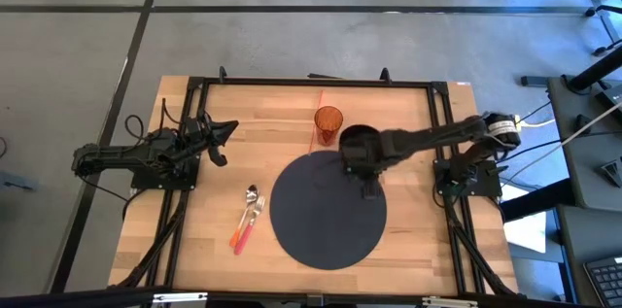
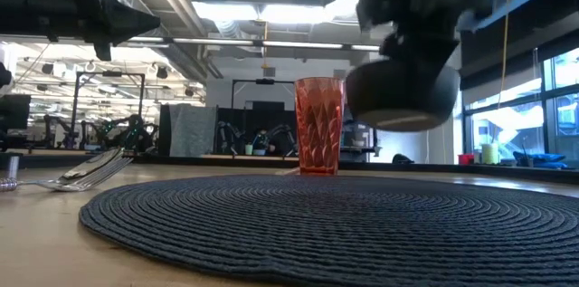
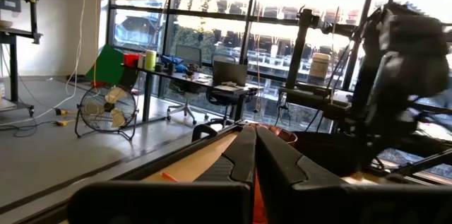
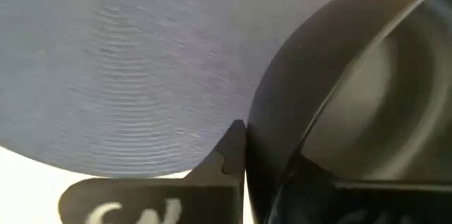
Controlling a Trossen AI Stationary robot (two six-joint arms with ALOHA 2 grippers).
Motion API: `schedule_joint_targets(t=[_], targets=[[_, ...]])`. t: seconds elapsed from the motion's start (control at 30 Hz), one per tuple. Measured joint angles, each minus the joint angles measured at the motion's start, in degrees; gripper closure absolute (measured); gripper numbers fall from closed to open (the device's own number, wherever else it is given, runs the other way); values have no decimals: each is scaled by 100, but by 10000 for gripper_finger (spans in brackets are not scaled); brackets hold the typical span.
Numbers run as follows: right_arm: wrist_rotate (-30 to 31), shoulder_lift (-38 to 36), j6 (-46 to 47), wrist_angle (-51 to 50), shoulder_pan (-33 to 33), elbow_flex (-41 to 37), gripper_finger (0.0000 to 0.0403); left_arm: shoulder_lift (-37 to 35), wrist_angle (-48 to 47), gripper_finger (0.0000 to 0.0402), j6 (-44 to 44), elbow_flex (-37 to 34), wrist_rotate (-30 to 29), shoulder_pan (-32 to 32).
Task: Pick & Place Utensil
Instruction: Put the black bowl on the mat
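My right gripper should lower the black bowl and set it down on the middle of the round dark placemat [image 1: 328, 206]. The bowl hangs above the mat's far edge now.
A black bowl [image 1: 358, 140] hangs in the air above the far edge of the round dark placemat [image 1: 326, 216]; my right gripper [image 1: 365, 160] is shut on it. In the low view the bowl [image 2: 403, 92] floats clear of the mat. A red faceted cup [image 1: 328, 125] stands upright on the wood just beyond the mat. A spoon and a fork [image 1: 248, 219] with pink and orange handles lie flat on the table left of the mat. My left gripper [image 1: 220, 133] is shut and hovers near the table's left side, holding nothing. My right gripper holds the bowl by its rim [image 4: 272, 139], on the side nearest the table's near edge. One finger [image 4: 224, 157] is outside the wall, and the other is inside the hollow. The bowl is lifted clear of the placemat, roughly level, beside the cup.
The placemat covers the middle of the table. The cup [image 2: 319, 124] stands close to the held bowl, on its left. Black frame rails [image 1: 311, 82] run along the far edge and both sides. Bare wood lies between the utensils and the left arm.
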Motion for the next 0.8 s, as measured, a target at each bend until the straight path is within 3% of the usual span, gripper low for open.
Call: schedule_joint_targets(t=[0.27,0.6,0.8], targets=[[89,3,960,118,886,170,396,0,0,398,0,0,-1,0],[159,115,1106,1239,1146,172,393,0,0,398,-42,0,-8,0],[27,826,1101,1402,1189,332,392,0,-17,398,-42,0,-12,0]])
